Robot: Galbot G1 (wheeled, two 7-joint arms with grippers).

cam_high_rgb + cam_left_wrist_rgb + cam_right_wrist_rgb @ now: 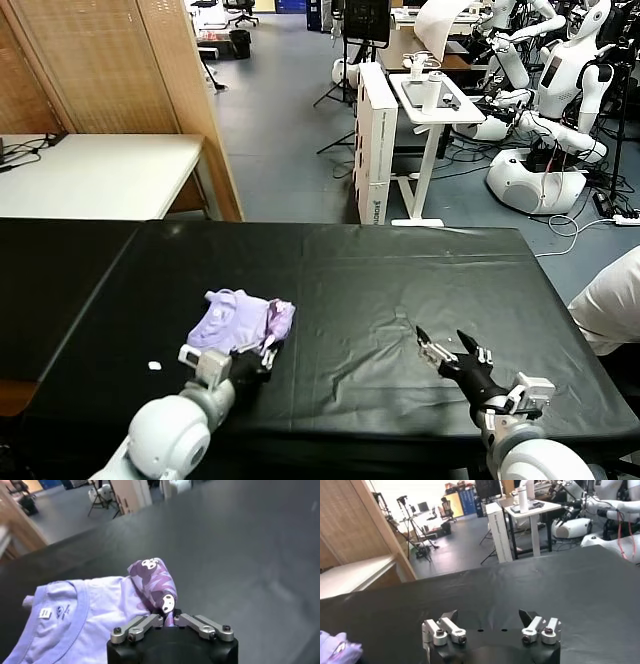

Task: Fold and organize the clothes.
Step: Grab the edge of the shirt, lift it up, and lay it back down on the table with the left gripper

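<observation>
Next, I set the lavender T-shirt down with my left gripper on the bare middle of the black table (328,313).
A pale lavender T-shirt (235,320) lies bunched on the black table (400,280), left of centre. In the left wrist view its ribbed neckline with a white label faces up, and a rolled edge showing the purple-and-white print (152,582) rises toward the jaws. My left gripper (262,352) is at the shirt's near right corner, shut on that printed edge (168,617). My right gripper (447,352) hovers over bare table at the near right, open and holding nothing (488,616). A scrap of the shirt (335,649) shows at the edge of the right wrist view.
A small white speck (154,366) lies on the table near its left front. A person in white (612,300) sits at the table's right edge. Beyond the far edge are a white desk (100,170), a wooden screen (120,60) and other robots (545,110).
</observation>
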